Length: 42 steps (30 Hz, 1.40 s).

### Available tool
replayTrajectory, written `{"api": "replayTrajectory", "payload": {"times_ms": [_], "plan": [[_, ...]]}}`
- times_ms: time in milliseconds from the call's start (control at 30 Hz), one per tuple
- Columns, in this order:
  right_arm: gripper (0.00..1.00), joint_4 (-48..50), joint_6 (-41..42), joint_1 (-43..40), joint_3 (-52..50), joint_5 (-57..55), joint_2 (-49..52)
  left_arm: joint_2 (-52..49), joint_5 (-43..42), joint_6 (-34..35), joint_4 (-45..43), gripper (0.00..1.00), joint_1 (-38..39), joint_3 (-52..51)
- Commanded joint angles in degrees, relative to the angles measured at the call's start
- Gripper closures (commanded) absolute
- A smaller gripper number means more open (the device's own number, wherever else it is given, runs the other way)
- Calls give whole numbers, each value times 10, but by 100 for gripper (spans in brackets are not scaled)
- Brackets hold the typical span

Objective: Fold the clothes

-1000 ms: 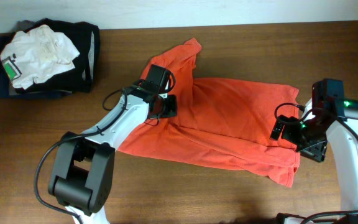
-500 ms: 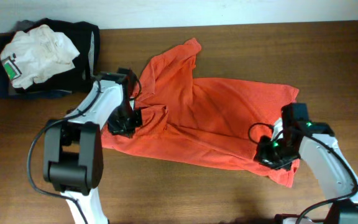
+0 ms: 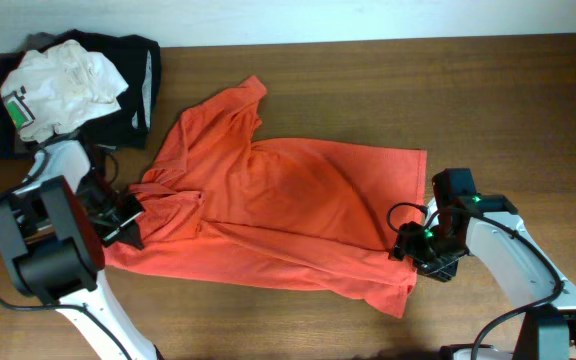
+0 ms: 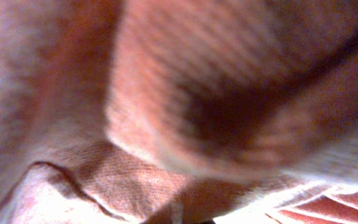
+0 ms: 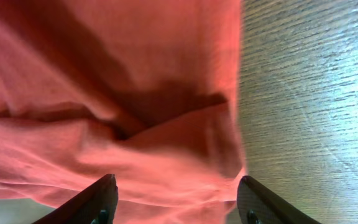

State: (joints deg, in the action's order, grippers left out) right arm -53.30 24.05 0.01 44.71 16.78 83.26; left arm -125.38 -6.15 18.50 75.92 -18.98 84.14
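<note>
Next, my right gripper takes hold of the folded edge (image 5: 219, 146) and pulls it straight before the next fold, because the orange shirt's near corner slants inward and lies wrinkled.
An orange shirt (image 3: 278, 215) lies spread and wrinkled across the middle of the wooden table, with one sleeve (image 3: 230, 105) pointing to the back. My left gripper (image 3: 123, 215) is at the shirt's left edge and shut on the fabric. The left wrist view is filled with bunched orange cloth (image 4: 185, 112), which hides the fingers. My right gripper (image 3: 415, 250) sits over the shirt's right hem. In the right wrist view its fingers (image 5: 176, 193) are partly open over the orange cloth (image 5: 104, 93), next to the bare wood.
A pile of other clothes stands at the back left corner: a white garment (image 3: 63, 85) on top of dark ones (image 3: 138, 70). Bare wooden table (image 3: 528, 120) lies to the right of the shirt and along the front edge.
The left gripper has pulled to the left and the whole shirt has slid left with it. The right gripper has followed left along the right hem.
</note>
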Motion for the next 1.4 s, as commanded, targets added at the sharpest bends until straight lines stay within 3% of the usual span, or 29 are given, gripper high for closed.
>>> {"api": "replayTrajectory", "payload": {"times_ms": [0,100,233,467,533,833,933,1033,1133,1200,1233,1267,1300,1333,1367], "plan": [[32,-25,4,5,-4,-9,5,2,88,12,-25,99,-26,-20],[33,-60,2,5,-4,-9,5,21,85,12,-30,92,-17,-20],[44,-55,5,23,-8,-7,5,21,85,12,-27,92,-16,-20],[41,-14,20,44,-37,-24,5,21,74,12,-28,92,-16,-20],[48,-5,25,45,-37,-15,5,21,74,12,-28,92,-16,-20],[50,29,29,45,-57,-16,5,21,74,12,-28,92,-16,-20],[68,61,35,45,-75,-5,5,21,74,12,-28,93,-16,-20],[78,51,35,44,-57,-15,5,21,74,12,-30,93,-16,-20],[80,-23,32,44,16,-85,5,21,74,12,-32,93,-16,-20],[94,-27,28,44,31,-85,5,21,74,12,-33,93,-16,-20],[96,-22,29,44,31,-84,5,21,74,12,-33,93,-16,-20],[96,-26,30,44,30,-85,5,21,74,12,-34,93,-16,-20],[62,-36,30,44,30,-85,5,21,74,12,-33,93,-16,-20],[51,-41,30,44,22,-85,5,21,74,12,-33,93,-16,-20],[52,-39,30,45,8,-84,5,21,74,12,-34,93,-16,-20]]}}
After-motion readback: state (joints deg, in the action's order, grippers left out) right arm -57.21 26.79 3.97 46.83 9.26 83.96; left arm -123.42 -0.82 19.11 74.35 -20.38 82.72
